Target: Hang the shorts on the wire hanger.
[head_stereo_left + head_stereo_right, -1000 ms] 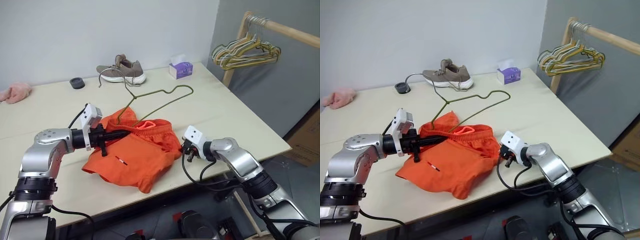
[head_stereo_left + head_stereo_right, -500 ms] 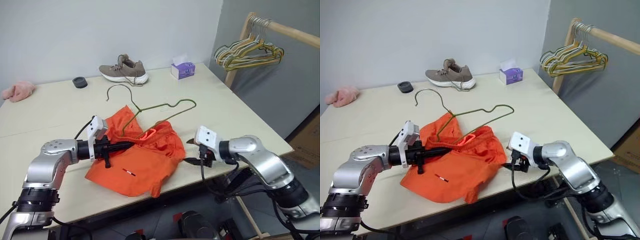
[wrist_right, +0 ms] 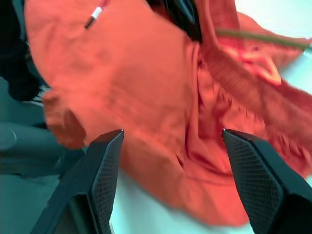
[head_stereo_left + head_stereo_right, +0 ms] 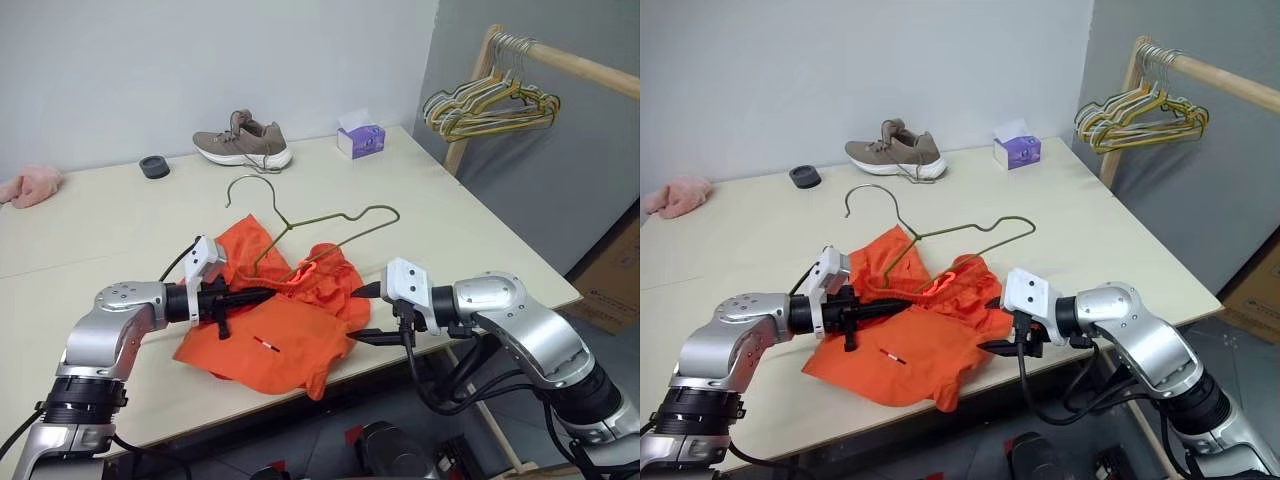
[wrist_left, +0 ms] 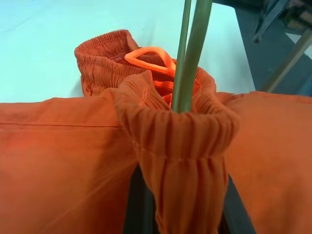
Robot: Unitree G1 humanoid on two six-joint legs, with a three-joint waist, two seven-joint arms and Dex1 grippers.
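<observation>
The hanger's loose end is tilted high above the shorts, so the robot's left gripper needs to open to let the hanger settle, then pinch the shorts (image 5: 183, 187) just below the waistband.
The orange shorts (image 4: 285, 335) lie bunched near the table's front edge, one leg drooping over it. The wire hanger (image 4: 318, 219) rises tilted out of the gathered waistband (image 5: 178, 129), its hook (image 4: 246, 181) pointing toward the back of the table. My left gripper (image 4: 247, 295) is shut on the bunched waistband with the hanger's wire running through it. To the right of the shorts my right gripper (image 4: 368, 314) hovers open, pointing at the fabric. Its fingers (image 3: 105, 168) stand wide apart, with nothing between them.
A brown shoe (image 4: 243, 141), a purple tissue box (image 4: 361, 139) and a small black ring (image 4: 154, 166) sit along the back of the table (image 4: 470, 240). A pink cloth (image 4: 28, 186) lies far left. A wooden rack with coloured hangers (image 4: 490, 105) stands beyond the right edge.
My right gripper has let go of the shorts' right edge, opened, and pulled up and back from it. The left gripper keeps its hold.
</observation>
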